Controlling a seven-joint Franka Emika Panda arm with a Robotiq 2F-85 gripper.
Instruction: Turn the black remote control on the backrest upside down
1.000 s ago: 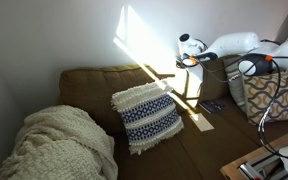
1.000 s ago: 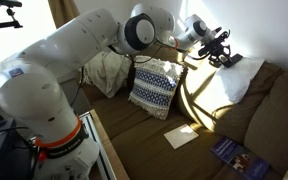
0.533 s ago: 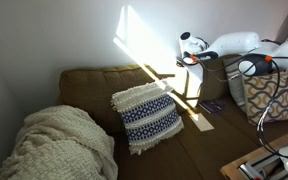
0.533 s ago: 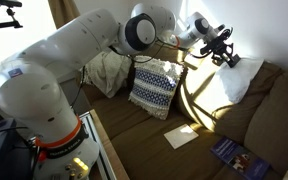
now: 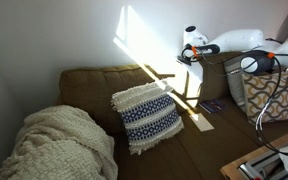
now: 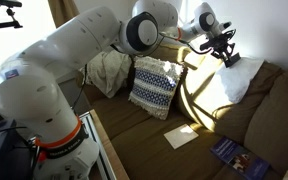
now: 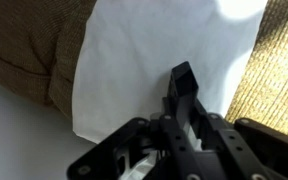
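I should release the black remote control on the white cloth atop the brown sofa's backrest [image 5: 192, 61] [image 7: 189, 98].
My gripper [image 5: 189, 52] hangs just above the top of the brown sofa's backrest [image 5: 104, 76], near its sunlit end; it also shows in an exterior view [image 6: 224, 52]. In the wrist view the jaws [image 7: 181, 110] are shut on a slim dark slab, the black remote control [image 7: 181, 78], which sticks out beyond the fingertips. Below it lies a glaring white cloth [image 7: 144, 60] with brown sofa fabric [image 7: 44, 50] on both sides. In both exterior views the remote shows as a dark flat slab in the jaws.
A patterned cushion [image 5: 147, 115] leans mid-sofa, as the exterior view [image 6: 154, 85] also shows. A cream blanket [image 5: 59, 145] fills one end. A white paper [image 6: 181, 137] and a flat dark purplish item [image 6: 234, 153] lie on the seat. A white cloth [image 6: 240, 80] sits under the gripper.
The gripper has risen a little and shifted sideways above the backrest, still shut. Nothing else on the sofa has moved.
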